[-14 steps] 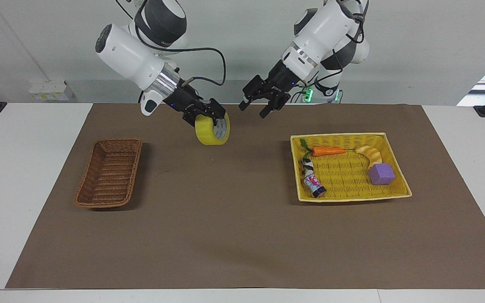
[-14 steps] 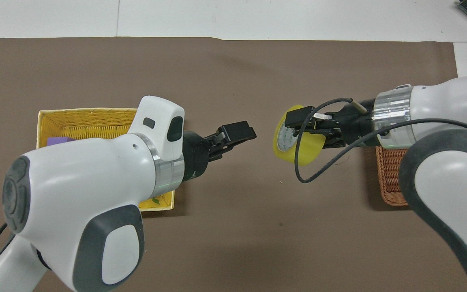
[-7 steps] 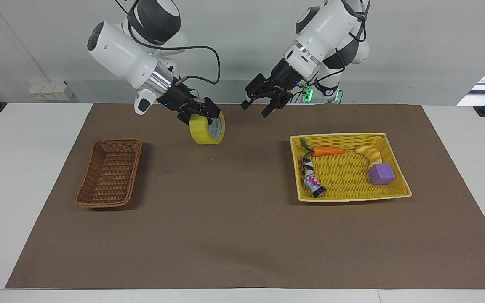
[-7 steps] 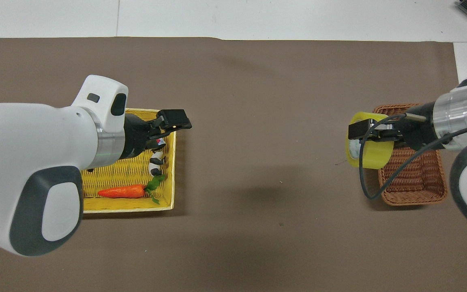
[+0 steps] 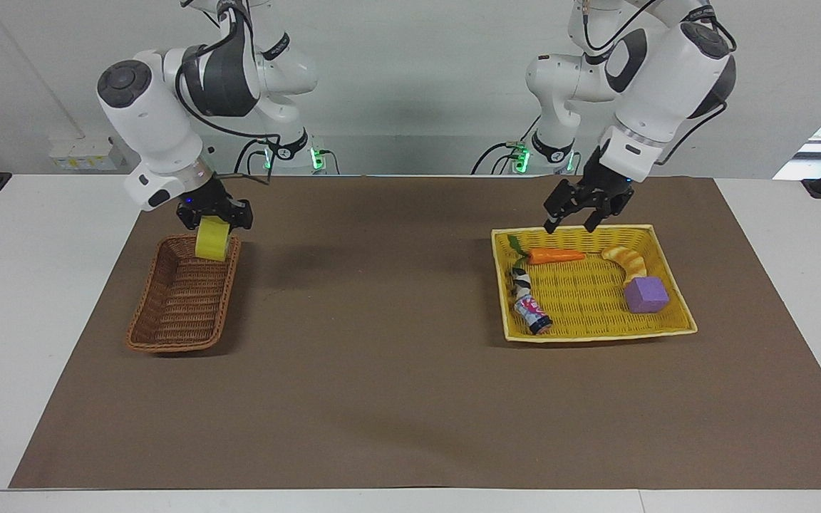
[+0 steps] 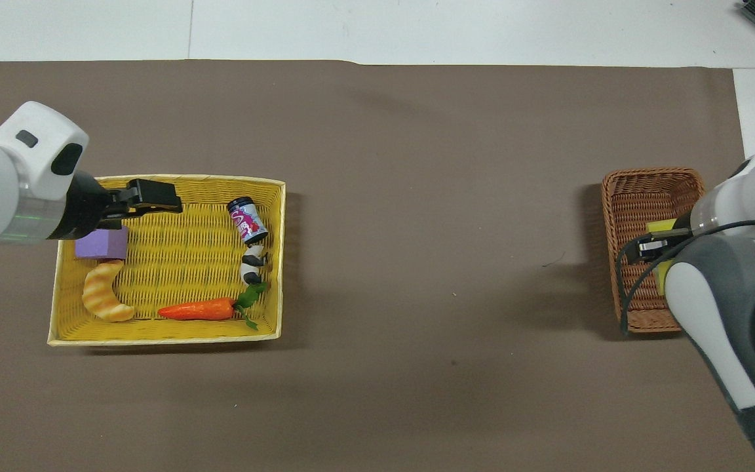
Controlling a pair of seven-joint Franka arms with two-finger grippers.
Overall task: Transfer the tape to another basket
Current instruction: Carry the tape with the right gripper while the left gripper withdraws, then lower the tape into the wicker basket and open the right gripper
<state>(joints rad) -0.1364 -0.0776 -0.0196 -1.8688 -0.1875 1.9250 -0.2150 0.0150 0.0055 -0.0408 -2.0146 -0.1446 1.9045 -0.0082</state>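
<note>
My right gripper needs to release the yellow tape roll inside the brown wicker basket (image 6: 640,271), next to the basket's side that faces the yellow tray.
My right gripper (image 5: 214,225) is shut on the yellow tape roll (image 5: 212,243) and holds it edge-on over the brown wicker basket (image 5: 181,313), at about the middle of its length and still well above the rim. In the overhead view the right arm covers most of the tape (image 6: 657,227) and part of the basket (image 6: 639,190), and the right gripper (image 6: 651,247) shows only in part. My left gripper (image 5: 571,225) is open and empty, hanging over the yellow tray; it also shows in the overhead view (image 6: 154,198).
The bright-yellow woven tray (image 5: 599,335) at the left arm's end holds a carrot (image 5: 554,255), a croissant (image 5: 628,262), a purple block (image 5: 646,294), a small can (image 5: 533,315) and a black-and-white striped toy (image 5: 521,279). A brown mat (image 5: 382,370) covers the table.
The right arm has carried the tape from mid-table to over the brown basket and lowered it. The left arm has swung away to over the yellow tray.
</note>
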